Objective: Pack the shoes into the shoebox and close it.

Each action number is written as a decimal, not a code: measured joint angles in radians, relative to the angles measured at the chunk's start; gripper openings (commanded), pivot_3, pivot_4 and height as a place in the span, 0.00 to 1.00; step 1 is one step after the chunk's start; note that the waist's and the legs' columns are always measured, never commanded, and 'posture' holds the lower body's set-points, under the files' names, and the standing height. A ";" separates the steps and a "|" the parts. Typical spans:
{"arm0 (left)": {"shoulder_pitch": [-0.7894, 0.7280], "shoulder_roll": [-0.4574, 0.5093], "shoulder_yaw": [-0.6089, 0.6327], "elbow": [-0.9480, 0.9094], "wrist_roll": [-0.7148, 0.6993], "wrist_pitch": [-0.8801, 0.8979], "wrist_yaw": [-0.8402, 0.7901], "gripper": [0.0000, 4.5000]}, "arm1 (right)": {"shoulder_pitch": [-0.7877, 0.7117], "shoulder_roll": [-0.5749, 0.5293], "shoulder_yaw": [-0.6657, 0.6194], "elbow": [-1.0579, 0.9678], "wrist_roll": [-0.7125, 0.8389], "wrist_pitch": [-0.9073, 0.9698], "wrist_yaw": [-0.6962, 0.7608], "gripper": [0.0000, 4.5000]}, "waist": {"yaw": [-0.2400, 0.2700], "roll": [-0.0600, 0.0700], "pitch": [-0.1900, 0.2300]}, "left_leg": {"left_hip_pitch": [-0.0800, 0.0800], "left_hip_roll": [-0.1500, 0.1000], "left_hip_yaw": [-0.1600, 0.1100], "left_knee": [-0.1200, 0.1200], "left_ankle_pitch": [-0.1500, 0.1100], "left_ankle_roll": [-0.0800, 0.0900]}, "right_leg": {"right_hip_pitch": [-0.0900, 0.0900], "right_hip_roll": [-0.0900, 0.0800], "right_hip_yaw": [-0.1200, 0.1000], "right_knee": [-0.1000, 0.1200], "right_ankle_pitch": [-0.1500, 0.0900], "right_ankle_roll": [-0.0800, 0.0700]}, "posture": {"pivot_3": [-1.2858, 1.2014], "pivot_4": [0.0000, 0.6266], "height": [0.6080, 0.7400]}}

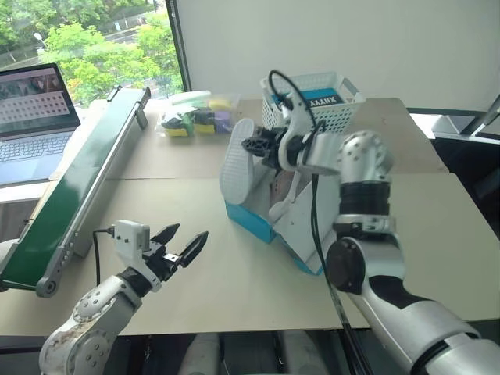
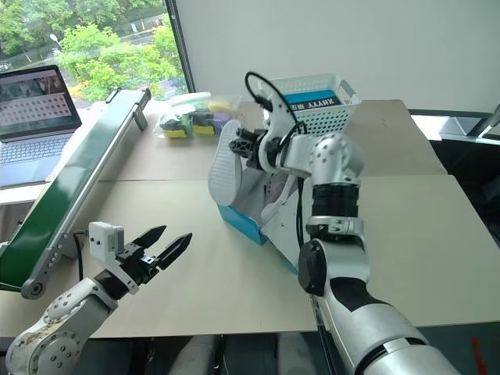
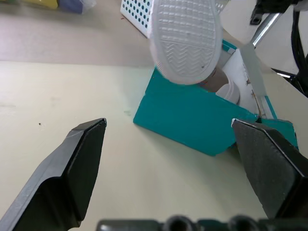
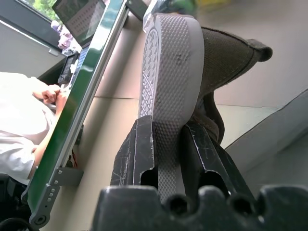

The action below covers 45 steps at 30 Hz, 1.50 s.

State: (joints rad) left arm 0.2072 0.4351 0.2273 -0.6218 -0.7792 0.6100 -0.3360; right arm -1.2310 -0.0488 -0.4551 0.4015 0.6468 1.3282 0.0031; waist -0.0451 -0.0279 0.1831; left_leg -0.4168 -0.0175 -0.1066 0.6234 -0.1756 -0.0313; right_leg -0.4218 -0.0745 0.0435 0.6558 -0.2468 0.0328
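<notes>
My right gripper is to let go of the greyish-brown shoe inside the blue shoebox, between the shoebox's side and the other shoe [image 1: 270, 205].
My right gripper [image 1: 259, 145] is shut on a greyish-brown shoe [image 1: 237, 160], its fingers [image 4: 137, 149] clamping the edge of the pale ribbed sole [image 4: 166, 72]. The shoe stands on end, sole facing left, its lower end at the open top of the blue shoebox [image 1: 251, 219]. The box's lid [image 1: 295, 226] hangs open to the right, white inside. A brownish shape [image 1: 281, 187] lies inside the box, partly hidden. My left gripper [image 1: 183, 244] hovers open over the table, left of the box and nearer me, with nothing between its fingers [image 3: 72, 178].
A white lattice basket [image 1: 332, 105] stands right behind the box. A long green conveyor [image 1: 86, 180] runs along the left, with a laptop [image 1: 31, 117] beyond it. Bagged coloured items [image 1: 195, 121] lie at the back. A person's hand [image 4: 48, 94] rests by the conveyor.
</notes>
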 measured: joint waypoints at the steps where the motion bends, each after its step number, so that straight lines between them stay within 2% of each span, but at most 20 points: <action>1: -0.002 0.000 -0.001 0.000 0.000 0.000 -0.001 0.99 | -0.015 0.006 -0.025 -0.001 0.010 0.020 -0.013 0.07 | -0.004 0.000 0.000 | 0.000 0.000 0.000 0.000 0.000 0.000 | 0.000 0.000 0.000 0.000 0.000 0.000 | 0.52 0.24 0.91; 4: -0.017 -0.006 -0.009 0.002 0.001 0.000 -0.005 0.99 | -0.051 0.039 -0.104 0.006 0.037 0.052 -0.085 0.07 | -0.010 0.001 0.000 | 0.001 0.000 0.000 0.000 0.000 0.000 | 0.000 0.000 0.000 0.000 0.000 0.000 | 0.52 0.24 0.91; 9: -0.019 -0.013 -0.029 0.009 0.013 0.000 -0.009 0.99 | -0.097 0.009 -0.196 0.042 -0.002 0.023 -0.256 0.07 | 0.002 0.001 0.000 | 0.000 0.000 0.000 0.000 0.000 0.000 | 0.001 0.000 0.000 -0.001 0.000 0.000 | 0.52 0.24 0.91; 14: -0.026 -0.013 -0.033 0.010 0.028 0.000 -0.014 0.99 | -0.028 0.025 -0.202 0.056 -0.059 0.024 -0.355 0.07 | -0.005 0.001 0.000 | 0.000 0.000 0.001 0.000 0.000 0.001 | 0.000 0.000 0.001 0.000 0.000 0.000 | 0.52 0.24 0.91; 19: -0.039 -0.015 -0.034 0.022 0.032 0.000 -0.017 0.99 | 0.034 0.054 -0.172 0.132 -0.116 -0.010 -0.363 0.07 | -0.013 0.001 0.001 | 0.000 0.000 0.001 0.000 0.000 0.001 | 0.000 0.000 0.001 0.000 0.000 0.000 | 0.52 0.24 0.91; 24: -0.040 -0.024 -0.035 0.027 0.048 0.000 -0.016 0.99 | 0.034 0.062 -0.082 0.291 -0.168 -0.171 -0.288 0.07 | -0.020 0.001 0.000 | 0.002 0.000 0.001 0.000 0.000 0.001 | 0.003 0.000 0.001 0.000 0.000 0.000 | 0.52 0.24 0.91; 27: -0.039 -0.028 -0.038 0.027 0.060 0.000 -0.007 0.99 | 0.026 0.029 0.040 0.341 -0.212 -0.197 -0.187 0.07 | -0.019 0.001 -0.001 | 0.003 0.000 0.001 0.000 0.000 0.001 | 0.004 0.000 0.001 0.000 0.000 0.000 | 0.52 0.24 0.91; 34: -0.030 -0.035 -0.038 0.024 0.066 0.002 0.001 0.99 | 0.099 -0.137 0.418 0.206 -0.235 -0.044 0.179 0.07 | -0.012 0.001 -0.003 | 0.004 -0.001 0.001 0.000 -0.001 0.002 | 0.005 -0.001 0.001 -0.001 -0.001 0.001 | 0.52 0.24 0.91; 38: -0.016 -0.037 -0.037 0.024 0.067 0.002 0.004 0.99 | 0.113 -0.162 0.484 0.171 -0.232 0.018 0.266 0.07 | -0.010 0.001 -0.004 | 0.014 0.000 0.001 0.000 -0.003 0.006 | 0.016 0.000 0.000 -0.005 -0.002 0.001 | 0.52 0.24 0.91; 39: -0.015 -0.038 -0.038 0.024 0.067 0.002 0.004 0.99 | 0.113 -0.156 0.487 0.173 -0.235 0.021 0.275 0.28 | -0.010 0.001 -0.004 | 0.016 0.000 0.001 -0.001 -0.004 0.007 | 0.019 0.000 0.000 -0.007 -0.002 0.001 | 0.52 0.24 0.91; 41: -0.014 -0.038 -0.039 0.024 0.069 0.002 0.006 0.99 | 0.113 -0.136 0.487 0.182 -0.242 0.023 0.282 0.41 | -0.013 0.001 -0.004 | 0.018 0.000 0.001 -0.001 -0.004 0.007 | 0.020 0.000 0.000 -0.008 -0.005 0.005 | 0.52 0.24 0.91; 45: -0.016 -0.038 -0.039 0.024 0.070 0.002 0.010 0.99 | 0.146 -0.116 0.519 0.172 -0.251 0.037 0.311 0.70 | -0.016 0.001 -0.004 | 0.016 0.001 0.001 -0.002 -0.004 0.007 | 0.018 0.000 0.000 -0.007 -0.002 0.001 | 0.52 0.24 0.91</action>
State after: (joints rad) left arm 0.1912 0.3972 0.1885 -0.5978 -0.7095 0.6119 -0.3263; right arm -1.0852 -0.1651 0.0637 0.5734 0.3963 1.3655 0.3145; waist -0.0615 -0.0271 0.1794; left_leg -0.4004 -0.0169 -0.1057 0.6218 -0.1800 -0.0245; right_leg -0.4035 -0.0742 0.0434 0.6483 -0.2493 0.0342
